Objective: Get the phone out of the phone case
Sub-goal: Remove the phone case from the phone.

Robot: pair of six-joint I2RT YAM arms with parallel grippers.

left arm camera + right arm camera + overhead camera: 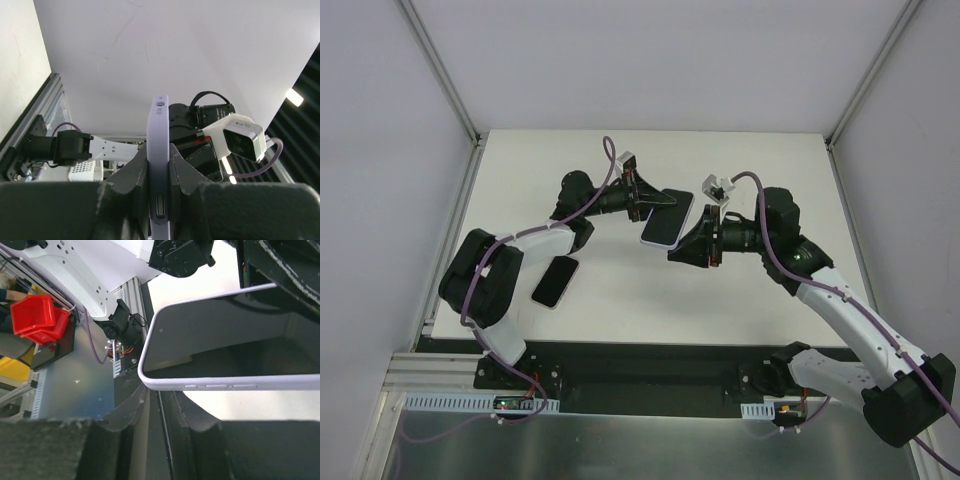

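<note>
The case's button edge lies crosswise over the narrow finger gap of my right gripper, so next I open and turn that gripper to pinch the case (686,223) along that edge.
A phone (670,212) with a dark screen sits in a lilac phone case (656,240) and is held up above the table's middle. My left gripper (648,203) is shut on the case's far long edge; in the left wrist view the case (160,130) stands edge-on between the jaws of that gripper (160,172). My right gripper (678,253) is at the case's near corner. In the right wrist view the case's button edge (215,386) lies across the tips of the right gripper (162,397), whose jaws stand a narrow gap apart with nothing between them. The phone screen (215,335) faces this camera.
A second dark phone (555,282) lies flat on the white table (740,160) near the left arm's base. White enclosure walls stand on the left, right and back. A metal rail (620,375) runs along the front edge. Red bins (37,315) show beyond the table.
</note>
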